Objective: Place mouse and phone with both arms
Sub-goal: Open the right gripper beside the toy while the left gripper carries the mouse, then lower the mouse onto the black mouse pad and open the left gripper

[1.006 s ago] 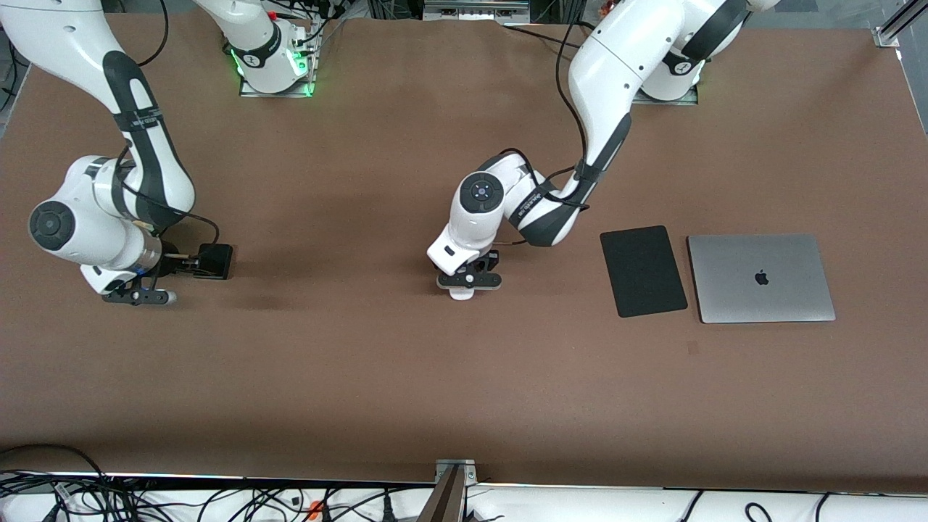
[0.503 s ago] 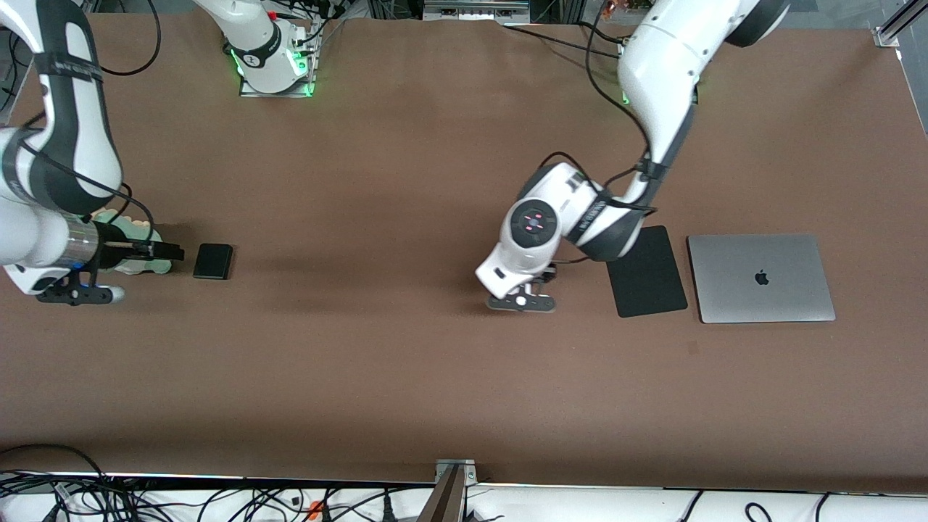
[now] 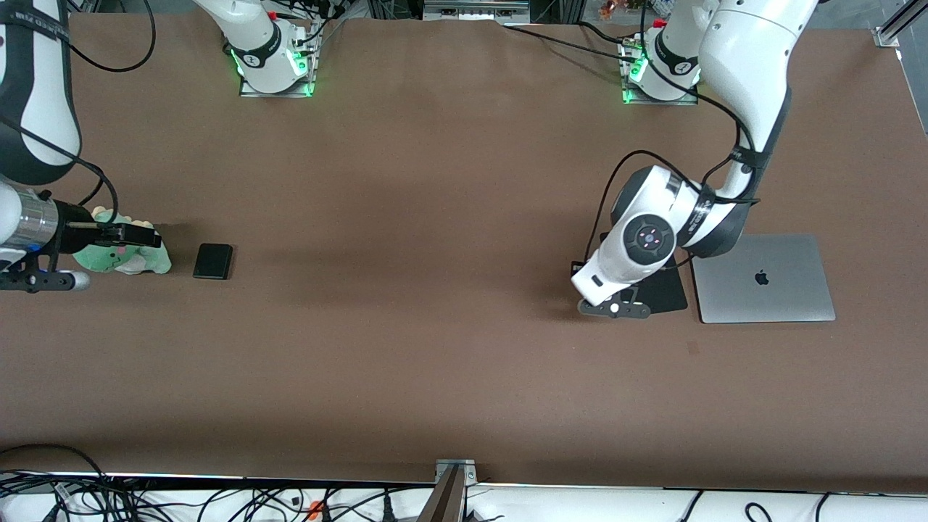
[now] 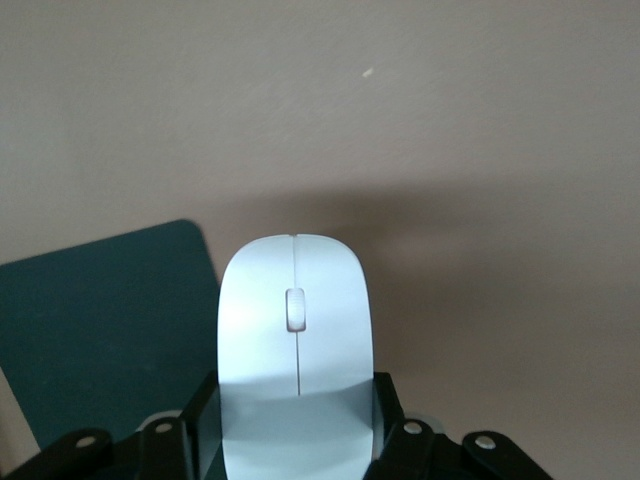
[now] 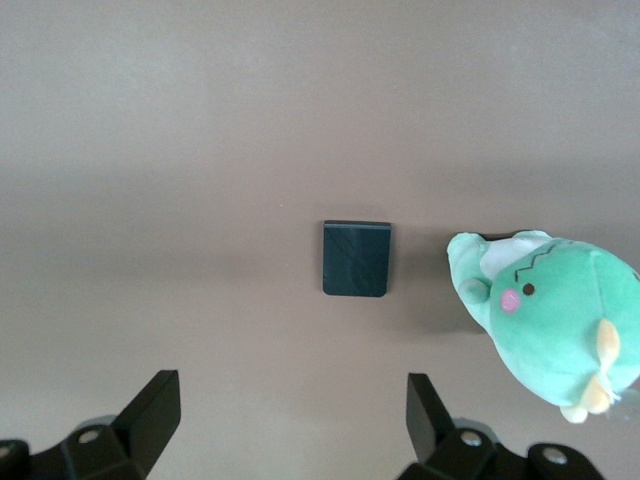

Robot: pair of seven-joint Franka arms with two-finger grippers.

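Note:
Next, my left gripper sets the white mouse down on the middle of the black pad (image 3: pixel 652 273) (image 4: pixel 98 375).
The white mouse (image 4: pixel 295 340) is held between the fingers of my left gripper (image 4: pixel 295 400), which is shut on it. In the front view the left gripper (image 3: pixel 609 304) hangs over the edge of the black pad (image 3: pixel 667 293) and its wrist hides the mouse. The pad also shows in the left wrist view (image 4: pixel 100 330). The black phone (image 3: pixel 213 261) lies flat on the table toward the right arm's end; it also shows in the right wrist view (image 5: pixel 356 258). My right gripper (image 3: pixel 148 236) is open and empty (image 5: pixel 290 420), up over the plush toy beside the phone.
A green plush toy (image 3: pixel 123 257) sits beside the phone, toward the right arm's end; it also shows in the right wrist view (image 5: pixel 555 320). A closed silver laptop (image 3: pixel 761 278) lies beside the black pad, toward the left arm's end.
My left gripper has carried the mouse from the table's middle to the edge of the black pad. My right gripper has drawn away from the phone, uncovering the plush toy. The phone has not moved.

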